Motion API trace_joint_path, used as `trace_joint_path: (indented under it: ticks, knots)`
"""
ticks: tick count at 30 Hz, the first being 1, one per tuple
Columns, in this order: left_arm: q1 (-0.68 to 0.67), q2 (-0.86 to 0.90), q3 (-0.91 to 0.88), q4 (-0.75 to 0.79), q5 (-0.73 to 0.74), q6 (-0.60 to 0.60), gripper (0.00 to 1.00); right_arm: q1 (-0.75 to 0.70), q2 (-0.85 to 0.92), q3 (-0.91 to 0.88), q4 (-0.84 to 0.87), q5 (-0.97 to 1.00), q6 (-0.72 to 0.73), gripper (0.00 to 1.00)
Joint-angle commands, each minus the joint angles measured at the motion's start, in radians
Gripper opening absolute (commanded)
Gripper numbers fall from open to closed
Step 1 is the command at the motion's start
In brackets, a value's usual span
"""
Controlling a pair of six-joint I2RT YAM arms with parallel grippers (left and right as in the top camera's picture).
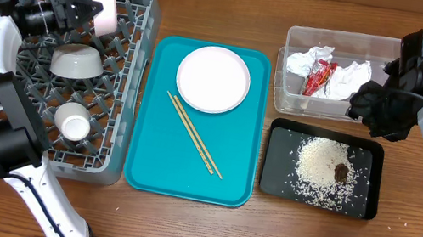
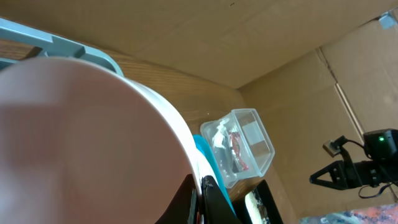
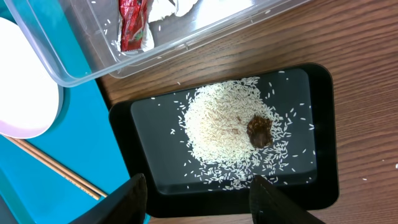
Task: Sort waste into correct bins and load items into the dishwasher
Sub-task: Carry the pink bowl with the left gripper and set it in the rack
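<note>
My left gripper should release the pinkish-white bowl in the grey dish rack (image 1: pixel 93 15), behind the white bowl.
My left gripper (image 1: pixel 90 10) is shut on the rim of the pinkish-white bowl (image 1: pixel 106 7), held on edge over the back of the grey dish rack (image 1: pixel 128 79). In the left wrist view the bowl (image 2: pixel 81 137) fills the left part of the frame, with the jaws (image 2: pixel 200 193) pinching its rim. A white bowl (image 1: pixel 76 61) and a small white cup (image 1: pixel 72 122) sit in the rack. The white plate (image 1: pixel 213 78) and chopsticks (image 1: pixel 194 133) lie on the teal tray (image 1: pixel 146 151). My right gripper (image 1: pixel 381 108) is open and empty above the black tray (image 3: pixel 323 124), which holds rice (image 3: pixel 217 130) and a brown scrap (image 3: pixel 259 130).
The clear tub (image 1: pixel 329 112) at the back right holds crumpled white napkins (image 1: pixel 307 61) and a red wrapper (image 1: pixel 318 76). The black tray (image 1: pixel 357 199) lies just in front of it. A cardboard wall runs along the back.
</note>
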Motion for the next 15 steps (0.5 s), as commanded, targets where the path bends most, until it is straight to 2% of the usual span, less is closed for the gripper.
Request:
trace_joint_path:
  ticks: [1, 5, 6, 8, 12, 15]
  knots:
    - [0.017, 0.017, 0.006, 0.009, 0.055, -0.005, 0.04, -0.004, -0.022, 0.022, 0.003, 0.006, 0.004, 0.55]
    - [0.018, 0.017, 0.006, 0.056, 0.218, -0.006, 0.04, -0.004, -0.022, 0.022, 0.003, 0.006, 0.004, 0.55]
    - [0.013, 0.017, 0.007, 0.068, 0.23, -0.042, 0.04, -0.004, -0.022, 0.022, 0.003, 0.006, 0.004, 0.55]
    - [0.005, 0.017, 0.007, 0.079, 0.23, -0.085, 0.04, -0.004, -0.022, 0.022, 0.004, 0.006, 0.005, 0.55]
    - [-0.018, 0.017, 0.007, 0.11, 0.222, -0.088, 0.04, -0.004, -0.022, 0.022, 0.003, 0.006, 0.004, 0.55]
    - [-0.02, 0.017, 0.007, 0.112, 0.15, -0.096, 0.04, -0.004, -0.022, 0.022, 0.0, 0.006, 0.005, 0.55]
